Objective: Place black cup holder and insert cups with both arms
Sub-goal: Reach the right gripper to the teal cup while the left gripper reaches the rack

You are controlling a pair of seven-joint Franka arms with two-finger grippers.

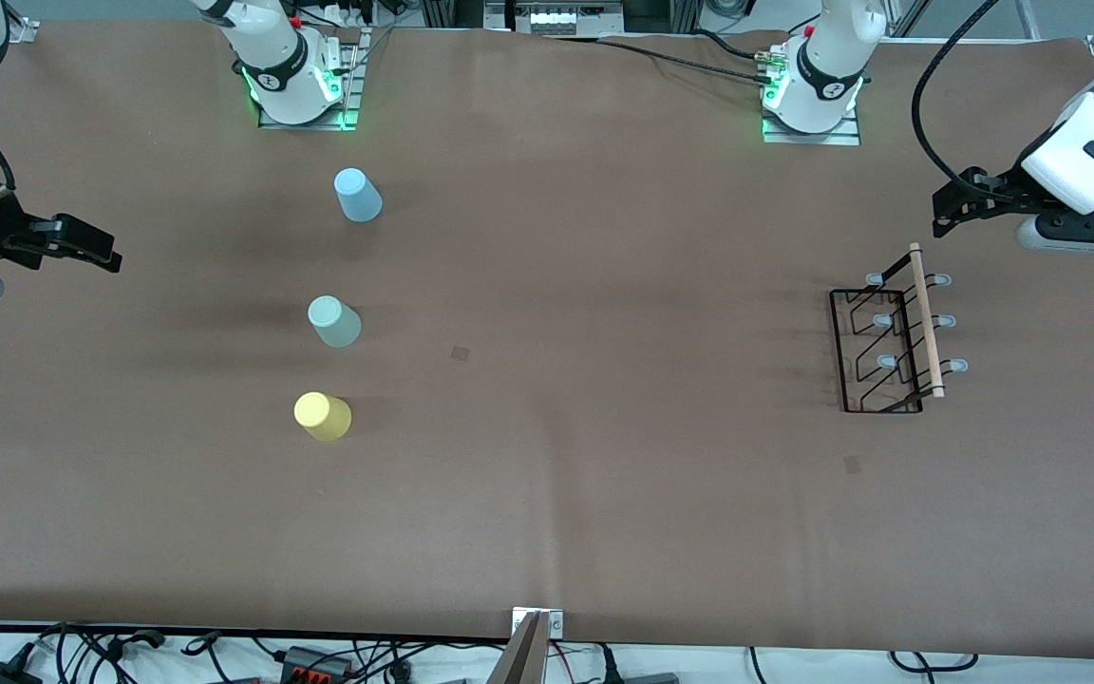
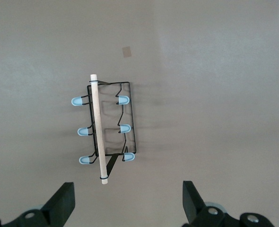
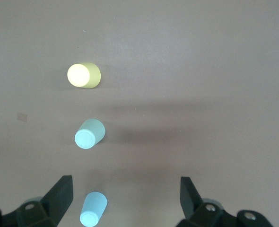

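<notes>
I need to next move my left gripper to the wooden rod's middle point(image 1: 926, 313) point(image 2: 100, 136) on top of the black cup holder and close it there.
The black cup holder point(image 1: 894, 337) stands on the brown table toward the left arm's end, its wooden rod on top. It also shows in the left wrist view point(image 2: 106, 127). My left gripper point(image 1: 951, 211) hangs open and empty over bare table just off the holder's end; in its own view point(image 2: 127, 205) nothing sits between the fingers. Three cups stand upside down in a row toward the right arm's end: blue point(image 1: 357, 195), mint green point(image 1: 333, 321), yellow point(image 1: 322, 416). My right gripper point(image 1: 96, 249) is open and empty over the table's end. Its view point(image 3: 125, 198) shows the blue cup point(image 3: 93, 209), mint cup point(image 3: 89, 134) and yellow cup point(image 3: 84, 75).
Two small dark square marks lie on the table cover, one mid-table point(image 1: 460, 353) and one nearer the front camera than the holder point(image 1: 852, 464). The arm bases point(image 1: 295, 81) stand at the back edge. Cables and a metal bracket point(image 1: 537, 627) line the front edge.
</notes>
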